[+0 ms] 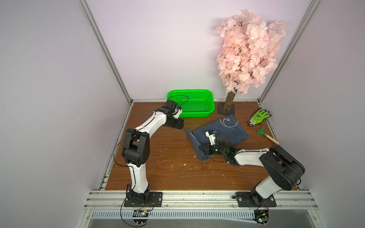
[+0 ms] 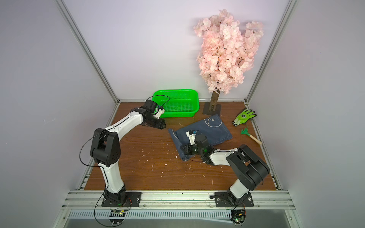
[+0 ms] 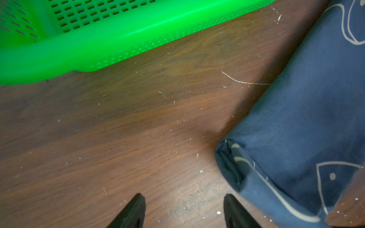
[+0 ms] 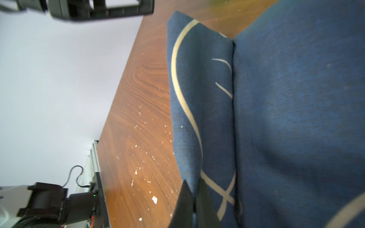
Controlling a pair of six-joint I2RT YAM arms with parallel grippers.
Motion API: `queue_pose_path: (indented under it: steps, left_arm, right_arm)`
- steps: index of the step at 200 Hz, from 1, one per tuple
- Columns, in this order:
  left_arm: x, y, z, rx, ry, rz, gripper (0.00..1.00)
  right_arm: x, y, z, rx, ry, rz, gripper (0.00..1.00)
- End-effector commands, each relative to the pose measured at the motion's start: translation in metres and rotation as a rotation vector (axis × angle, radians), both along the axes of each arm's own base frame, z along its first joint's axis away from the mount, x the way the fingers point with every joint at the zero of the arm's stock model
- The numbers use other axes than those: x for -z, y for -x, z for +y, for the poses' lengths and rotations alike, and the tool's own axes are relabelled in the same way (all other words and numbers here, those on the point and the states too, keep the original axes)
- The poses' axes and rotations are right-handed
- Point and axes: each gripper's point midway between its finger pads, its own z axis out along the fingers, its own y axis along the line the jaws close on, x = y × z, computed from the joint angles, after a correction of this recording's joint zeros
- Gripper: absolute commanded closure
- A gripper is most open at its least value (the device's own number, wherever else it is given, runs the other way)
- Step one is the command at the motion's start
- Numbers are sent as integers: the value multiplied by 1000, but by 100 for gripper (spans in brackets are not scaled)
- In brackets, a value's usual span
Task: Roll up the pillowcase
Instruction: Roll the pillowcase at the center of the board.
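Note:
The roll's far end lies loose by my left gripper, which should hold it after my right gripper regrips the roll's near end [image 1: 195,149].
The navy pillowcase [image 1: 235,126] [image 2: 217,128] lies right of the table's middle, with its near-left edge turned over into a narrow roll. My right gripper [image 1: 204,151] [image 2: 186,152] sits at the near end of that roll. In the right wrist view the gripper [image 4: 194,183] is shut, pinching a fold of the cloth [image 4: 296,98]. My left gripper [image 1: 178,126] [image 2: 162,125] hovers over bare wood beside the roll's far end. The left wrist view shows it [image 3: 183,197] open and empty, with the pillowcase [image 3: 306,118] just beside one finger.
A green perforated basket [image 1: 191,104] [image 3: 98,45] stands at the back, close behind my left gripper. A pink blossom tree on a metal base [image 1: 226,109] stands behind the cloth. A green work glove [image 1: 258,117] and a small rake [image 1: 266,135] lie at the right edge.

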Motion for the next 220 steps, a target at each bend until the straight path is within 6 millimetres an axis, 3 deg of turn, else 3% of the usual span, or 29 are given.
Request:
queue_pose_path:
  steps: [1, 42, 90, 153, 193, 220]
  left_arm:
    - [-3, 15, -1, 35, 8, 14, 34]
    - [16, 42, -13, 72, 29, 74, 34]
    - [26, 53, -49, 93, 142, 89, 35]
    - [31, 27, -76, 27, 291, 53, 36]
    - [46, 15, -90, 31, 289, 62, 36]
    - [64, 8, -86, 13, 230, 75, 37]
  right_arm:
    - [-17, -2, 3, -50, -93, -10, 99]
    - [-8, -8, -13, -23, -88, 5, 89]
    - [0, -15, -30, 1, 2, -21, 78]
    - [7, -28, -42, 9, 134, -73, 76]
    - [9, -36, -45, 14, 192, -105, 75]
    - [7, -40, -47, 14, 217, -124, 72]
